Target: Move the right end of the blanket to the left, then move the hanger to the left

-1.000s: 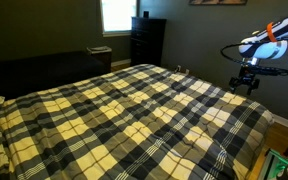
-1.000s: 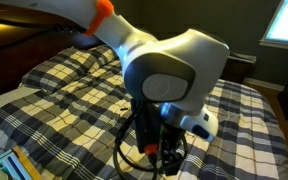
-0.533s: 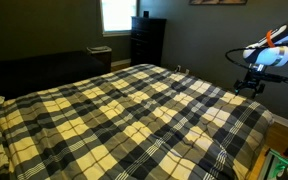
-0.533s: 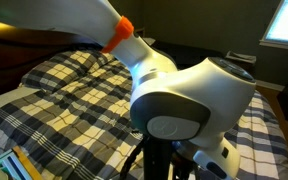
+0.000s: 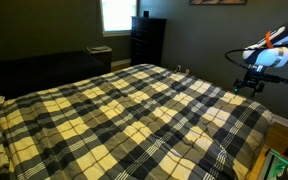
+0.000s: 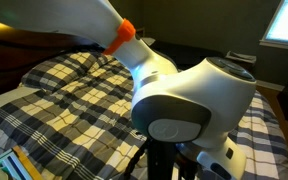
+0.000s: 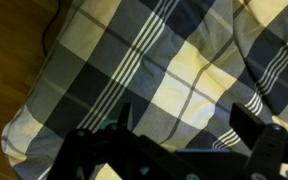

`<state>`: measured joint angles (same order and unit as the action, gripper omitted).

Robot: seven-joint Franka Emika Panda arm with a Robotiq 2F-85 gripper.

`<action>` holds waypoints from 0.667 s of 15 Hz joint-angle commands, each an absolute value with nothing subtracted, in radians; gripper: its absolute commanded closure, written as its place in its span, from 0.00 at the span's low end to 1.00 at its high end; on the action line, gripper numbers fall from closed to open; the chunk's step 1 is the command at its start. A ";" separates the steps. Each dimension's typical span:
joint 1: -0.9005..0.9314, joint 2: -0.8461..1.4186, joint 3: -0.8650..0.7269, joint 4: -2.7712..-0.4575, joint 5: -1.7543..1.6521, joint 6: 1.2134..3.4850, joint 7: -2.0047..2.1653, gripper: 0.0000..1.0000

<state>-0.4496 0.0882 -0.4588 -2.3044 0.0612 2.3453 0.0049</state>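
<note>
I need to next lower my gripper to the plaid blanket's edge (image 5: 242, 100), close to the blanket's corner over the wooden floor, and close it there.
The plaid blanket (image 5: 124, 110) in cream-yellow, grey and black checks covers the whole bed in both exterior views (image 6: 74, 95). My gripper (image 5: 252, 84) hangs in the air above the blanket's right end, near the bed's corner. In the wrist view the blanket (image 7: 174, 60) lies below, with its corner over the wooden floor. My gripper (image 7: 187, 118) is open and empty, its two dark fingers spread wide apart. The hanger is not in view in any frame.
A dark dresser (image 5: 147, 40) and a bright window (image 5: 117, 14) stand at the far wall. The wooden floor (image 7: 14, 60) shows beside the bed. The arm's white wrist housing (image 6: 189, 105) fills much of an exterior view. Colourful items (image 5: 279, 165) lie by the bed's corner.
The arm moved slightly to the right and closer to one exterior camera a second ago. It is still moving now.
</note>
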 commanded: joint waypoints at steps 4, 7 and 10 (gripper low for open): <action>-0.501 0.316 -0.477 -2.245 0.120 2.553 0.126 0.00; -0.534 0.413 -0.478 -2.194 0.151 2.561 0.165 0.00; -0.563 0.494 -0.482 -2.129 0.168 2.573 0.206 0.00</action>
<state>-0.5374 0.3913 -0.4798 -2.2128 0.1302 2.5576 0.1659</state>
